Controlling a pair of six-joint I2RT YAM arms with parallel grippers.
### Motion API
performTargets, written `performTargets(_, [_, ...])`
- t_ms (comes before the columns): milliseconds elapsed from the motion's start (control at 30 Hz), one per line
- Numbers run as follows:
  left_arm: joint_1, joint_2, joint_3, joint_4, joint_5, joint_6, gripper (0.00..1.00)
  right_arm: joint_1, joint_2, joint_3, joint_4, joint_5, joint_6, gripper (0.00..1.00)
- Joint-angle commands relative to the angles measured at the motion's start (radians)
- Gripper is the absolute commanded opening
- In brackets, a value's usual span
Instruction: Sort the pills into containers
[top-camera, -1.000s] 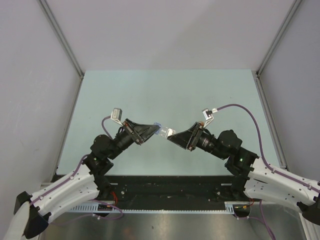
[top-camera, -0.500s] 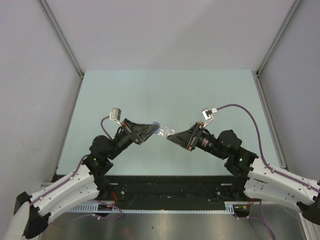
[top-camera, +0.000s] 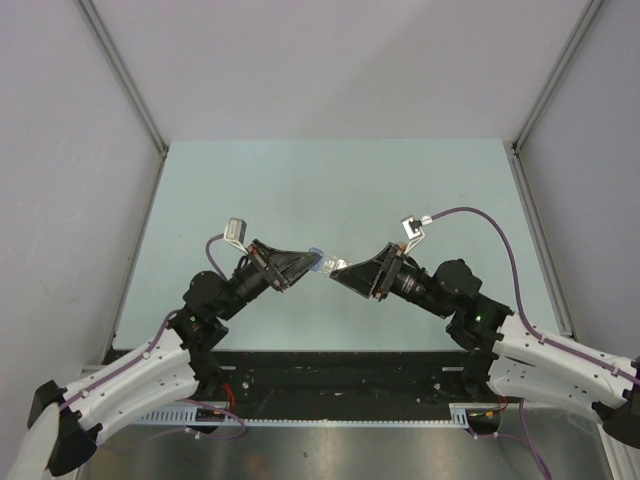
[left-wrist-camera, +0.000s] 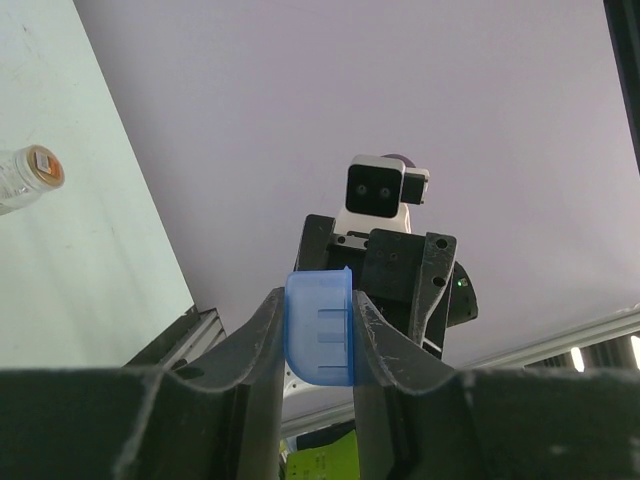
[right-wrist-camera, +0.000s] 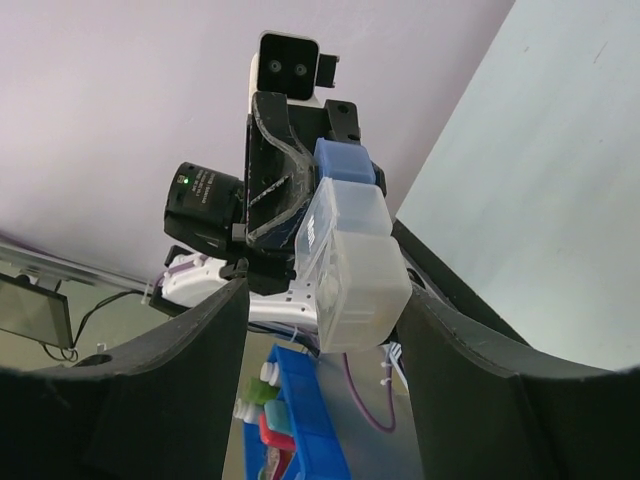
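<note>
The container's clear body lies at a slant across my open right gripper, so I should square that gripper up and grip the body's end (right-wrist-camera: 366, 290) before my left gripper opens.
My left gripper (top-camera: 316, 261) (left-wrist-camera: 318, 300) is shut on the blue cap (left-wrist-camera: 319, 330) of a small clear container (right-wrist-camera: 355, 255), held in the air above the middle of the table. My right gripper (top-camera: 337, 268) (right-wrist-camera: 325, 300) faces it tip to tip and stands open round the container's clear body. There is a gap on the left side, and the right finger is close or touching. A second container (left-wrist-camera: 30, 175), clear with an orange-tan end, lies on the table at the far left of the left wrist view. No loose pills show.
The pale green table (top-camera: 330, 190) is walled by grey panels on three sides. Below the near edge, the right wrist view shows a blue bin (right-wrist-camera: 305, 425) holding small bottles and coloured lids. A purple cable (right-wrist-camera: 365, 400) hangs near it.
Both grippers stay tip to tip over the middle of the table. The left one has edged slightly toward the right one. The container between them has barely shifted.
</note>
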Motion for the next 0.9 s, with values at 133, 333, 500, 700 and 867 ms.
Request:
performTargets(133, [-0.019,0.018,0.002,-0.001,0.023,0.000,0.00,0.002,0.027,0.011,0.095,0.008,0.002,0.63])
performTargets(333, [-0.027,0.022,-0.004,0.002,0.017,0.000,0.00,0.002,0.045,0.012,0.109,-0.001,0.004,0.54])
performTargets(500, [-0.029,0.027,-0.001,0.003,0.017,0.000,0.00,0.002,0.056,0.012,0.106,-0.004,0.002,0.39])
performTargets(700, [-0.032,0.034,0.000,0.007,0.020,0.000,0.00,0.005,0.059,0.012,0.103,-0.004,0.001,0.13])
performTargets(867, [-0.033,0.034,-0.003,0.008,0.018,0.002,0.00,0.006,0.052,0.012,0.092,-0.002,-0.001,0.13])
